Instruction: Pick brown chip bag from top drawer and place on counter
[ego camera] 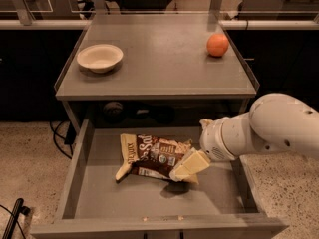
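The robot's gripper should close on the dark middle (159, 158) of the brown chip bag, between the bag's pale ends.
The brown chip bag (152, 156) lies flat in the open top drawer (144, 198), near the middle of its floor, with its dark middle and pale ends showing. My gripper (189, 167) reaches in from the right on a white arm (259, 131). It sits right at the bag's right end and covers that end. The counter (159, 63) is the grey top directly above the drawer.
A cream bowl (99, 57) stands on the counter's left side and an orange (218, 45) on its right rear. The drawer's side walls and thick front panel (159, 227) enclose the bag. Cables lie on the speckled floor at the left.
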Robot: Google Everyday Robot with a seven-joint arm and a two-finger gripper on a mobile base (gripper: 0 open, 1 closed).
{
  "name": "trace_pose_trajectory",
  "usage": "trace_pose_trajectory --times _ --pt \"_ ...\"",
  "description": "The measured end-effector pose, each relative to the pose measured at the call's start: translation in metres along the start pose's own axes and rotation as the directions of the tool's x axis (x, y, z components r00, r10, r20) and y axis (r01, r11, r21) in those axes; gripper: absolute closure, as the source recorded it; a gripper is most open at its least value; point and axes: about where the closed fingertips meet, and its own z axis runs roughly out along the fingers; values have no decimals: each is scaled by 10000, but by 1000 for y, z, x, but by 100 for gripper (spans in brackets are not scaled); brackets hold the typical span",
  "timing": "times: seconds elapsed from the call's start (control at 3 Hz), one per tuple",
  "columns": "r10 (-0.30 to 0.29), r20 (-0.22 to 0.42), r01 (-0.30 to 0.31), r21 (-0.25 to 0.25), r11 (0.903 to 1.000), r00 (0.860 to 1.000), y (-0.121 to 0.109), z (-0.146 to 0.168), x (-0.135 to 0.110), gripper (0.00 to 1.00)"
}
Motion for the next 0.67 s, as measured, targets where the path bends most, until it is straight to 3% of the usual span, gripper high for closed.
trace_pose_trajectory --times 0.33,0.67 --pt "252 58 -251 -187 9995 9997 4 15 4 0" --pt "226 162 -222 -256 9994 9996 7 54 -7 0"
